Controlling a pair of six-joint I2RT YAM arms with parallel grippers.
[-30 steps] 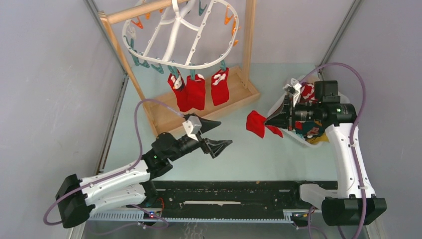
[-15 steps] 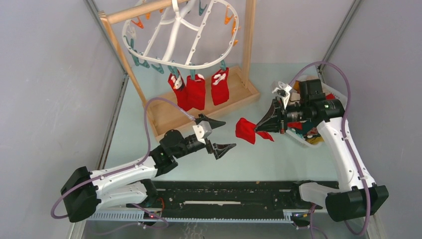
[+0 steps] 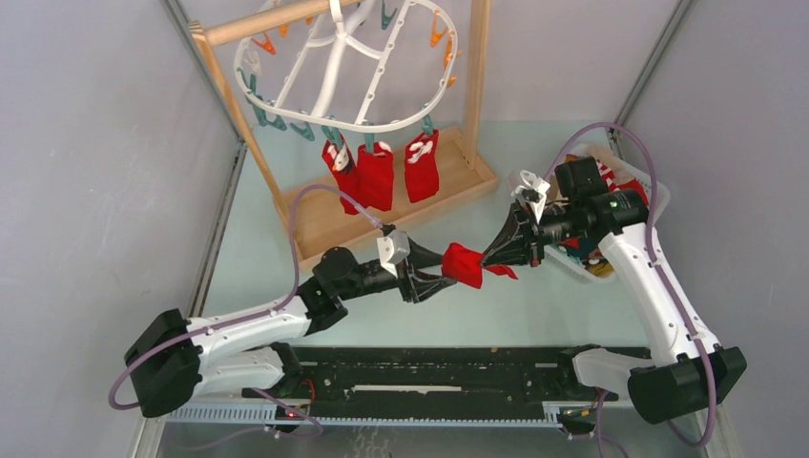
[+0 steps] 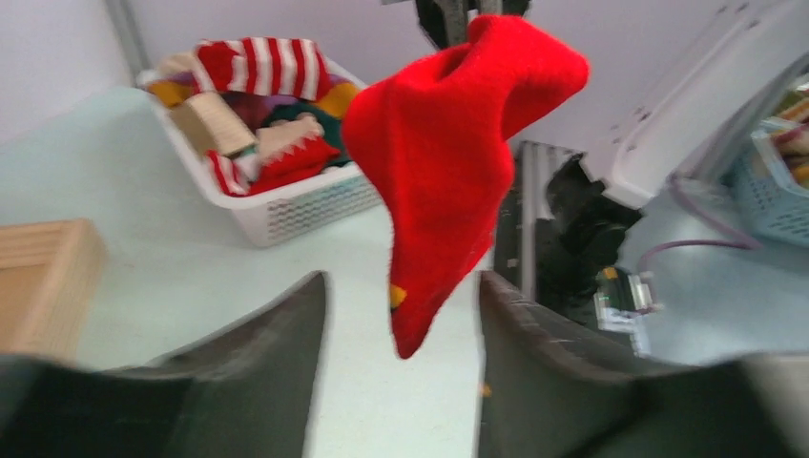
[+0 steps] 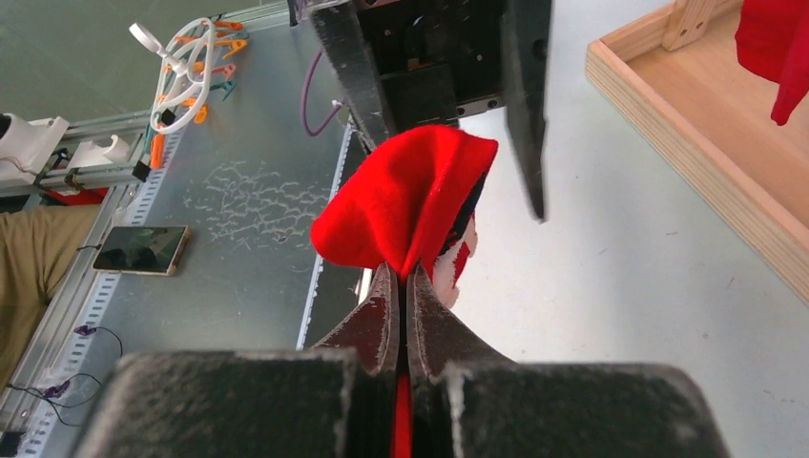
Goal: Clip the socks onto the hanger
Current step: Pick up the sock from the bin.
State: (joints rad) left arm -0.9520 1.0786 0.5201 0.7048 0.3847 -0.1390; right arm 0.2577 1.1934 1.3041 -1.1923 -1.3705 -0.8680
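Note:
Next, my left gripper takes the sock's hanging tip [image 4: 412, 324] before my right gripper takes the cuff, since my right gripper is pinching the sock in a bunched fold.
My right gripper [image 3: 491, 258] [image 5: 401, 272] is shut on a patterned red sock [image 3: 465, 264] [image 5: 401, 196] and holds it in the air over the middle of the table. My left gripper [image 3: 445, 271] [image 4: 401, 281] is open, one finger on each side of the sock's [image 4: 448, 172] hanging tip, with gaps on both sides. The white hanger [image 3: 330, 69] hangs from the wooden stand at the back. Three red socks [image 3: 376, 176] are clipped along its near rim.
A white basket [image 4: 286, 205] of mixed socks, with a red-and-white striped sock [image 4: 262, 65] on top, stands behind the right arm at the table's right. The wooden stand's tray base [image 3: 448, 186] [image 5: 687, 105] lies just beyond the grippers.
The right arm has carried the red sock leftward from the basket. The left gripper has reached right to meet it, and its fingers have narrowed around the sock's tip.

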